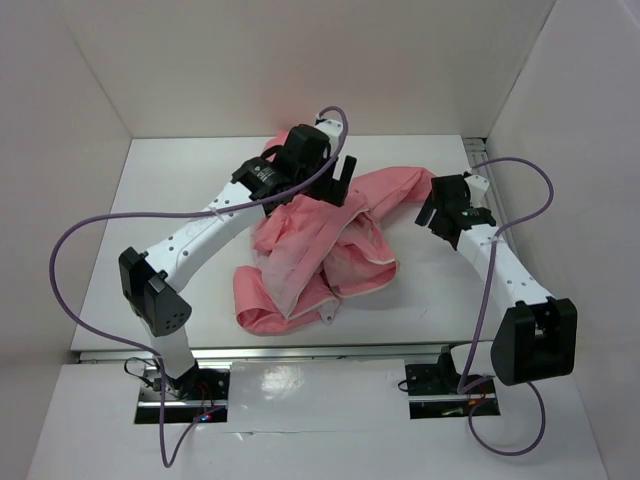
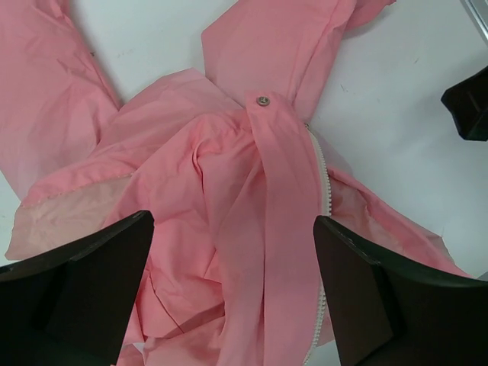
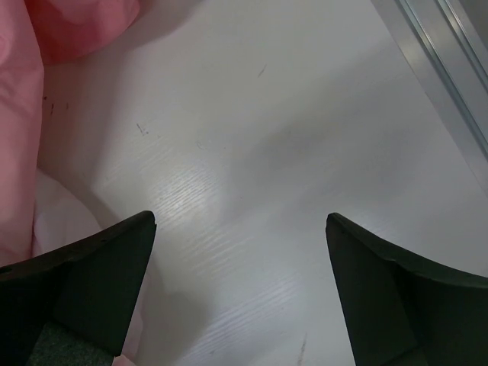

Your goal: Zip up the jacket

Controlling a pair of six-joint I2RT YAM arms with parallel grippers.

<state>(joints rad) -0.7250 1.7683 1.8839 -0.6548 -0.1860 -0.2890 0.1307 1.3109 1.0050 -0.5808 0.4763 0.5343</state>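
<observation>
Next, I close my left gripper on the jacket's front flap (image 1: 335, 212) (image 2: 284, 229) next to the white zipper teeth, below the metal snap.
The salmon-pink jacket (image 1: 320, 250) lies crumpled and unzipped in the middle of the white table (image 1: 170, 200). One sleeve reaches right toward my right gripper. My left gripper (image 1: 340, 178) hovers open over the jacket's far part. In the left wrist view the jacket (image 2: 229, 175) fills the frame, with a strip of white zipper teeth (image 2: 323, 183) and a metal snap (image 2: 263, 101) between my open left gripper's (image 2: 232, 221) fingers. My right gripper (image 1: 432, 210) is open and empty just right of the sleeve. In the right wrist view it (image 3: 240, 219) is over bare table with jacket fabric (image 3: 19, 130) at the left.
White walls enclose the table at the back and both sides. A metal rail (image 3: 442, 46) runs along the table's right edge. Purple cables (image 1: 100, 225) loop from both arms. The right gripper's black body (image 2: 469, 107) shows at the right of the left wrist view.
</observation>
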